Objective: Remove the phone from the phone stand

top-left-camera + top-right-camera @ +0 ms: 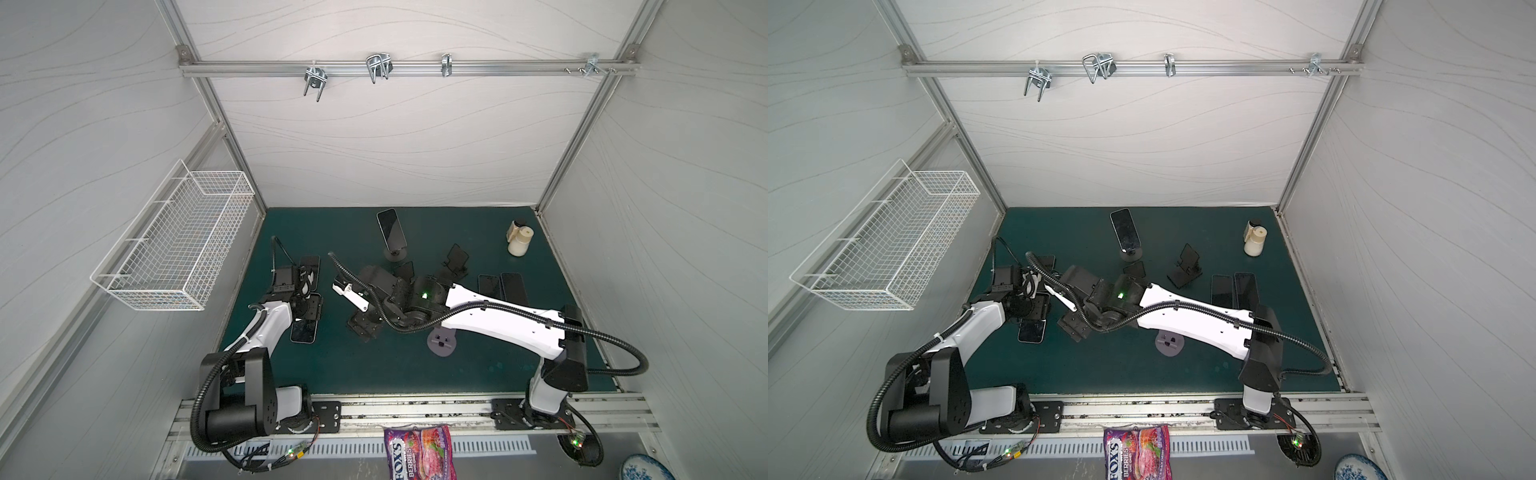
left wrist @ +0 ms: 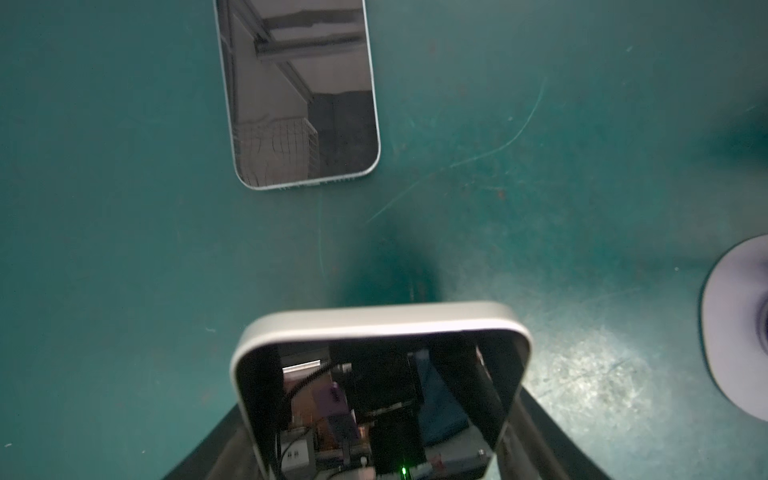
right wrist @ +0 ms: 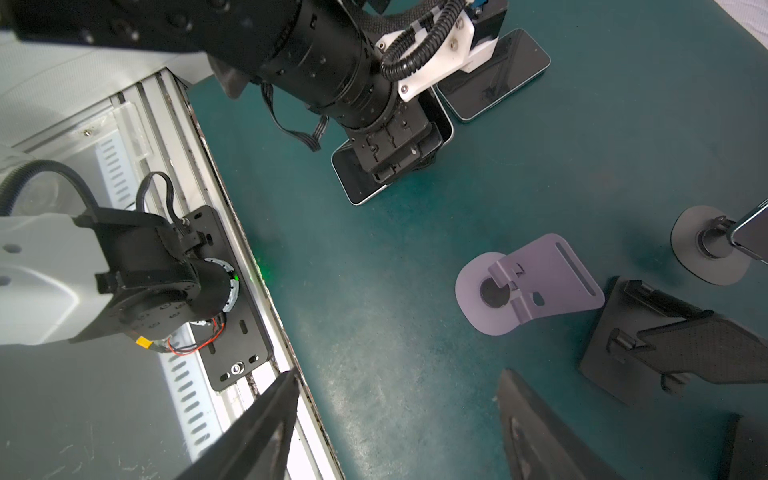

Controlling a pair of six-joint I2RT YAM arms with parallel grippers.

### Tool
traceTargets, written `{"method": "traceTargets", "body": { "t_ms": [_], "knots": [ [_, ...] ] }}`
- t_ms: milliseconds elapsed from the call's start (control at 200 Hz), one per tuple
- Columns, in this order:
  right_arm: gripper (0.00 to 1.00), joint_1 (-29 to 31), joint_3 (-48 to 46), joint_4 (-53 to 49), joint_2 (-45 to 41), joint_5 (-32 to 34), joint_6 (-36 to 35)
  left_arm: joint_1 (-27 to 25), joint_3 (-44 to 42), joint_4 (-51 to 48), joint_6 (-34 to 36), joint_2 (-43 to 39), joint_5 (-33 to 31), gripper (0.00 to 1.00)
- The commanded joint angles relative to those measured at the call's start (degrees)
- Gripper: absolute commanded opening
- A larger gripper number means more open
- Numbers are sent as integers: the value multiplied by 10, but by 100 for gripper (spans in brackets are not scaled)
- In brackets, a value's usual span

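My left gripper needs to set the silver-edged phone down on the green mat (image 1: pixel 301 322), just in front of the flat phone.
My left gripper (image 1: pixel 308 309) (image 2: pixel 382 415) is shut on a silver-edged phone (image 2: pixel 374 328) (image 1: pixel 303 332), gripping its two long sides low over the green mat. The screen faces my wrist camera. A grey-purple phone stand (image 1: pixel 442 341) (image 3: pixel 532 282) stands empty near the mat's middle. At the back, another phone (image 1: pixel 391 227) (image 1: pixel 1124 227) leans on a round-based stand (image 1: pixel 395 254) (image 3: pixel 702 249). My right gripper (image 1: pixel 351 296) (image 3: pixel 399 374) hovers open beside the left one, with nothing between its fingers.
A phone (image 2: pixel 299 91) (image 1: pixel 311 266) lies flat just beyond the left gripper, and two more (image 1: pixel 503 286) lie at the right. Black folding stands (image 1: pixel 457 259) (image 3: pixel 665 345) sit mid-mat. A cream bottle (image 1: pixel 519 243) is at the back right and a wire basket (image 1: pixel 178 245) hangs on the left wall.
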Motion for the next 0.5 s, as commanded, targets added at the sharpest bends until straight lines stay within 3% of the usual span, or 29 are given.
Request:
{"method": "traceTargets", "body": {
  "t_ms": [0, 495],
  "knots": [
    [77, -6, -11, -5, -31, -2, -13, 6, 36, -7, 11, 7, -4, 70],
    [77, -19, -39, 2, -54, -9, -10, 15, 40, -26, 26, -5, -40, 70]
  ]
}}
